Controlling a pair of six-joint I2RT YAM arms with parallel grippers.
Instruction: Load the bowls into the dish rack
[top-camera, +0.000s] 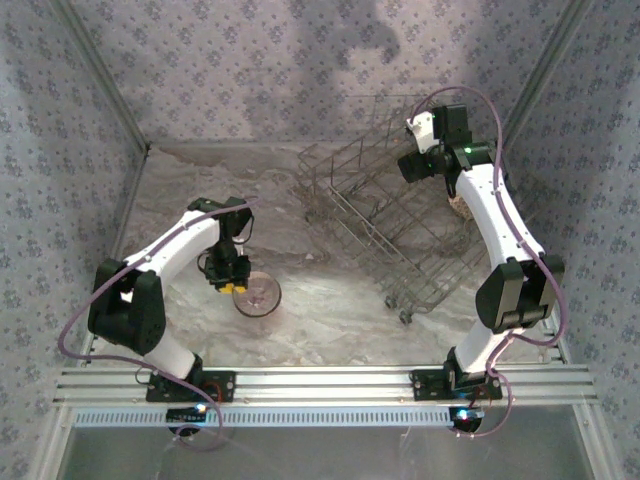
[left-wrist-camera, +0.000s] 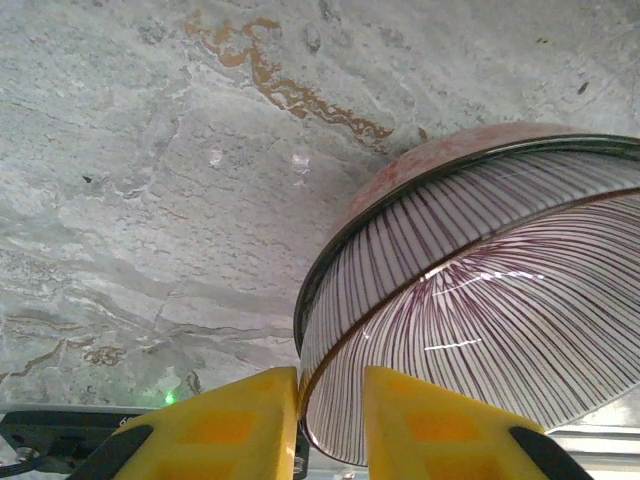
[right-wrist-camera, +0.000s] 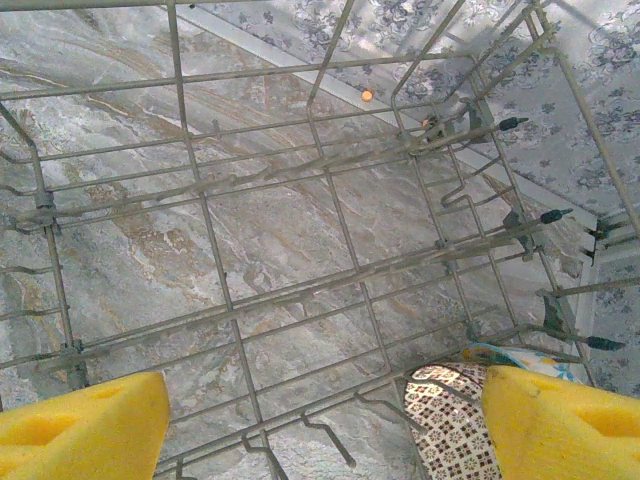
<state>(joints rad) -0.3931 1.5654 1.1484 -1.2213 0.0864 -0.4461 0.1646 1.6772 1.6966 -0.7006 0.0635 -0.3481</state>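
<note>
My left gripper needs to pinch only the striped bowl's rim (left-wrist-camera: 323, 368) and lift that bowl out for my right gripper, because the striped bowl sits inside the reddish bowl.
A bowl (left-wrist-camera: 480, 300) with fine purple stripes inside and outside has its rim between my left gripper's (left-wrist-camera: 330, 425) yellow fingers (left-wrist-camera: 230, 425). From above, this bowl (top-camera: 258, 296) sits low over the table, right of the left gripper (top-camera: 229, 281); whether it touches the table I cannot tell. The grey wire dish rack (top-camera: 390, 235) stands at the back right. My right gripper (top-camera: 413, 165) hangs open over the rack's far side. In the right wrist view its fingers (right-wrist-camera: 80, 430) are spread wide above the rack wires (right-wrist-camera: 330, 290), with a brown-and-white patterned bowl (right-wrist-camera: 450, 425) beside the right finger.
A second bowl's teal and yellow rim (right-wrist-camera: 505, 354) peeks out behind the patterned one. The patterned bowl (top-camera: 460, 207) stands in the rack's right part, partly hidden behind the right arm. Patterned walls (top-camera: 250, 70) close in the marbled table (top-camera: 330, 310) on three sides.
</note>
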